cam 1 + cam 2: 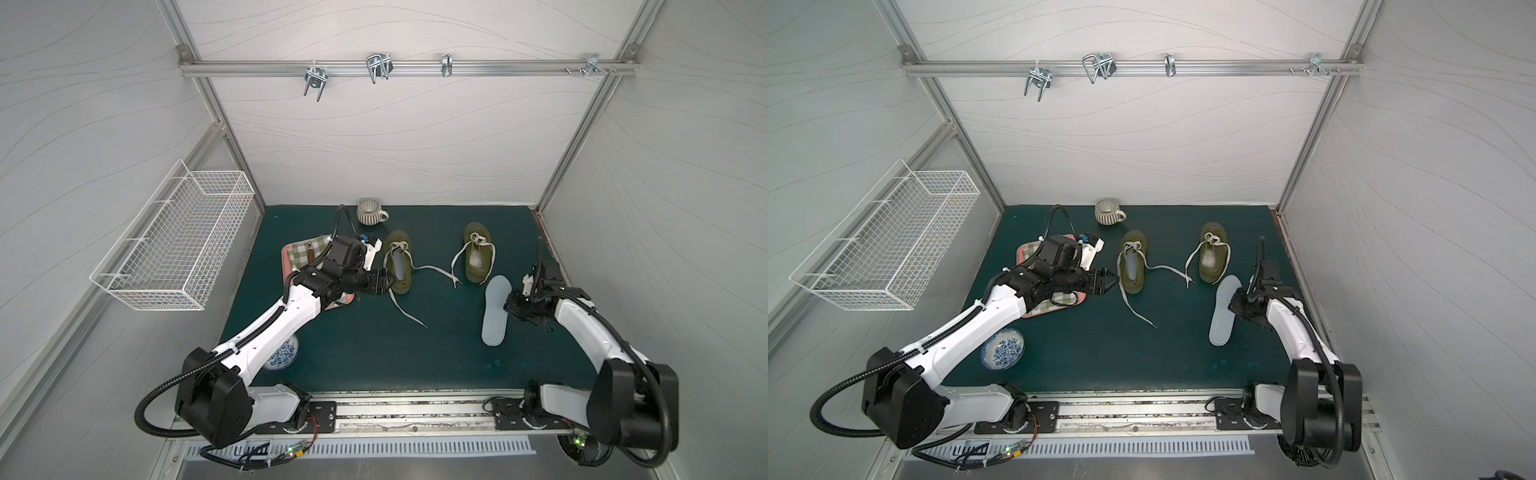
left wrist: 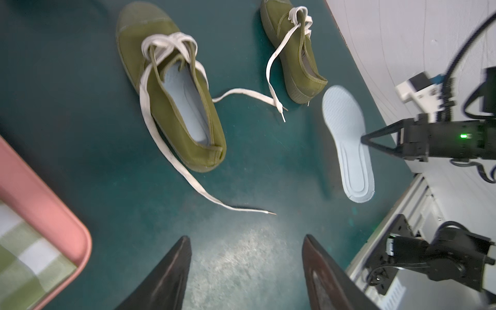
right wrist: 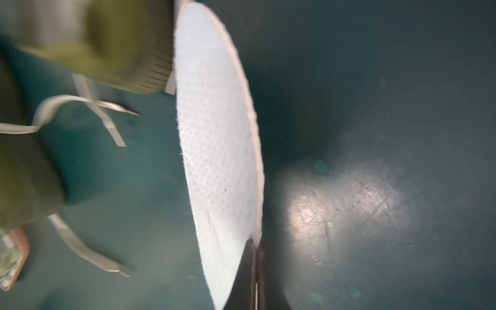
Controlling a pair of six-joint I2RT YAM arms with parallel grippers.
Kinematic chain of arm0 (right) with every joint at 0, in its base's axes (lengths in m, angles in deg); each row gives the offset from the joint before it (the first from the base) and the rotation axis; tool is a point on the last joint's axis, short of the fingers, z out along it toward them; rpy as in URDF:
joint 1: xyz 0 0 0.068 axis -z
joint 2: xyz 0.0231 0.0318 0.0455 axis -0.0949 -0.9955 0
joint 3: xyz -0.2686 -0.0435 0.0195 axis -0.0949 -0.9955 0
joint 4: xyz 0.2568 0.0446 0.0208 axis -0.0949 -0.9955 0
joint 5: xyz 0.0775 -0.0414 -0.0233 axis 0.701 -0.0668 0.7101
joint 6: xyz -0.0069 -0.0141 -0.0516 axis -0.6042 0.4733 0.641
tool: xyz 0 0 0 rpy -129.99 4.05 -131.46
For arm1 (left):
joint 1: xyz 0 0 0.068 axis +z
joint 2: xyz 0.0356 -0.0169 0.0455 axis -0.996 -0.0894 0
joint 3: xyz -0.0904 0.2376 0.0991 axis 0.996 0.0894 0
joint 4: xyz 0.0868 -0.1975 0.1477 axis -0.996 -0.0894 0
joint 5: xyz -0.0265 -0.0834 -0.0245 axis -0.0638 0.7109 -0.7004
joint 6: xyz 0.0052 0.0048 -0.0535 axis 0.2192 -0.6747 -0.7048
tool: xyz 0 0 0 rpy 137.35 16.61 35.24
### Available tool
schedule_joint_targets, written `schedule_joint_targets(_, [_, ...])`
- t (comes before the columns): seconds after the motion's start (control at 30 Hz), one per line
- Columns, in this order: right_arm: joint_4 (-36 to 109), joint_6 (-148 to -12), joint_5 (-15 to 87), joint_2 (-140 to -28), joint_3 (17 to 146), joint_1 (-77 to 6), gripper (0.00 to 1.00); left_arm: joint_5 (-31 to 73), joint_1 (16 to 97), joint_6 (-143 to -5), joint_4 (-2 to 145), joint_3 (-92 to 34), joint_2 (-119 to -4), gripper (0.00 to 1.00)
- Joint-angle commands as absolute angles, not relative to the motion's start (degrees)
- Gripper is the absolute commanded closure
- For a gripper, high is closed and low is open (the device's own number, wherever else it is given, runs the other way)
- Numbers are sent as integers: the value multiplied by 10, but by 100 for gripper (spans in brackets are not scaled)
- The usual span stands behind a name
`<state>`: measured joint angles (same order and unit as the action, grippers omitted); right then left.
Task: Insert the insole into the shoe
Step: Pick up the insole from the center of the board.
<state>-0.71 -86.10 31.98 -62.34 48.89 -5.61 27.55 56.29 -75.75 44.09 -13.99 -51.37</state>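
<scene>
Next, my left gripper takes the insole's opposite edge [image 1: 487, 304] while my right gripper, which holds the insole's long edge near the middle, takes a new grip nearer the insole's heel.
Two olive shoes with loose white laces stand on the green mat. The left shoe [image 1: 397, 262] [image 2: 134, 40] has a pale insole inside it. The right shoe [image 1: 478, 253] [image 2: 295, 67] shows a greyish inside. A loose pale blue insole [image 1: 495, 309] [image 2: 346, 134] [image 3: 217, 134] is held up off the mat by one long edge, just in front of the right shoe. My right gripper [image 1: 510, 305] [image 3: 256, 244] is shut on that edge near the insole's middle. My left gripper [image 1: 388, 282] [image 2: 247, 237] hangs open and empty by the left shoe's heel.
A pink tray [image 1: 286, 253] with a checked cloth lies under my left arm. A striped mug [image 1: 370, 212] stands at the back, and a blue-and-white bowl [image 1: 286, 353] sits at the front left. A wire basket [image 1: 174, 245] hangs on the left wall.
</scene>
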Motion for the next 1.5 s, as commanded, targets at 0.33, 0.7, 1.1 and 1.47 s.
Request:
schedule_joint_targets(0.33, [-97,-847,367,-646,689,-275,100,331,559,-1033,706,-49,-494,33])
schedule_joint_targets(0.7, [-39,-860,393,-759,777,-420,100,351,563,-1100,795,-7,-500,34])
schedule_joint_targets(1.1, [28,-875,438,-820,806,-436,100,370,565,-1122,834,11,-526,34])
schedule_joint_targets(1.47, [61,-850,475,-880,842,-440,73,335,571,-1118,816,4,-550,92])
